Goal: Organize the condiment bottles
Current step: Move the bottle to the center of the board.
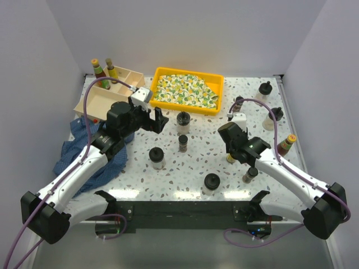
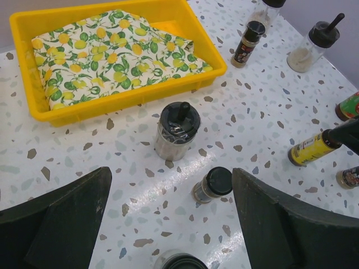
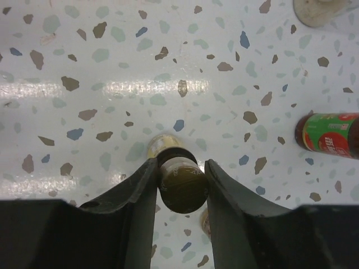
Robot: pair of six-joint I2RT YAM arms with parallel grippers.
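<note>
The robot's right gripper needs to set the slim yellow sauce bottle down between the squat bottles nearer the arms [image 1: 187, 174].
My right gripper [image 3: 180, 165] is shut on the dark cap of a slim yellow sauce bottle [image 3: 180, 188] that stands on the table right of centre; the same bottle [image 2: 310, 150] shows in the left wrist view. My left gripper [image 2: 171, 175] hangs open above the table with nothing between its fingers. Just ahead of it stand a clear squat bottle with a black knobbed cap [image 2: 177, 130] and a small dark-capped spice jar [image 2: 213, 184]. Two more squat bottles [image 1: 156, 157] [image 1: 211, 182] stand nearer the arms. A red-labelled sauce bottle [image 3: 331, 134] stands to the right gripper's right.
A yellow tray [image 1: 185, 109] with a patterned cloth sits at the back centre. A pale wooden divided box [image 1: 95, 101] at the back left holds two sauce bottles [image 1: 105, 69]. A blue cloth [image 1: 84, 147] lies under the left arm. More bottles [image 1: 265, 89] stand back right.
</note>
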